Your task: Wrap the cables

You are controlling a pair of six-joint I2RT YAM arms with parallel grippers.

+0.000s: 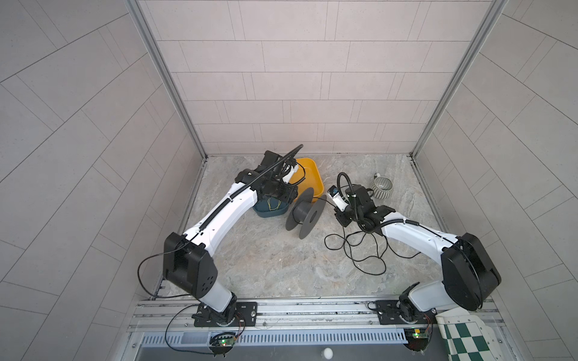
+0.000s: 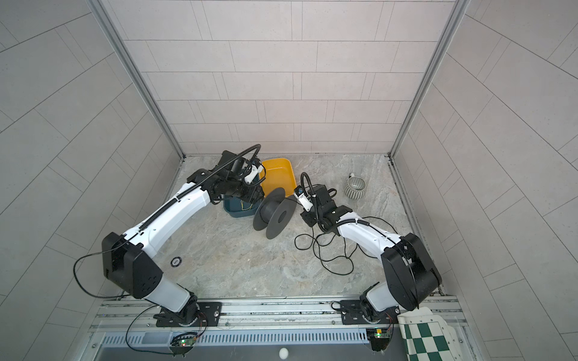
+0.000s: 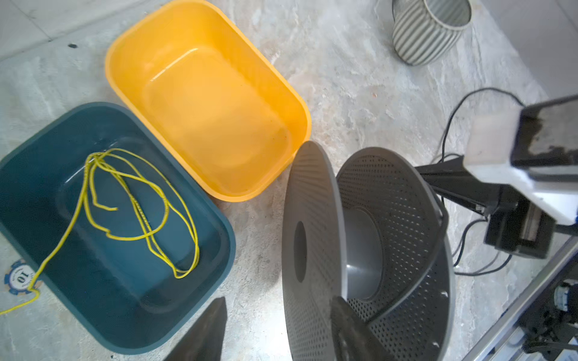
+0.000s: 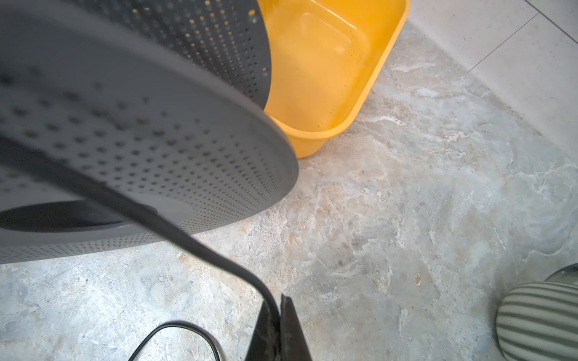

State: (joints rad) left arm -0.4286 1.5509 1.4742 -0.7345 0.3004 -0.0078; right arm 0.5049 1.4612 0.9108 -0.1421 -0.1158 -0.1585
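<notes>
The black wire lies loose across the spool. Next, my left gripper pinches it against the spool's near rim (image 3: 342,285) and lifts the spool before wrapping.
A grey perforated spool (image 1: 305,214) (image 2: 275,214) stands on its flange rims mid-table. The cables, one thin black wire, lie in loose loops (image 1: 359,250) (image 2: 331,253) in front of the right arm. One strand (image 4: 187,240) rises across the spool's flange (image 4: 156,140). My right gripper (image 4: 276,312) (image 1: 331,208) is shut on that strand just right of the spool. My left gripper (image 3: 281,325) (image 1: 292,197) is open astride the spool's left flange (image 3: 309,250), one finger (image 3: 347,328) between the flanges, the other finger (image 3: 212,331) outside with floor showing beside it.
A yellow bin (image 1: 316,179) (image 3: 125,40) sits behind the spool. A blue bin (image 1: 269,214) (image 3: 225,225) holding a yellow-green cord (image 3: 137,200) lies under the left wrist. A striped mug (image 1: 383,187) stands back right, a poker chip (image 2: 176,261) left, a chessboard mat (image 1: 463,337) front right.
</notes>
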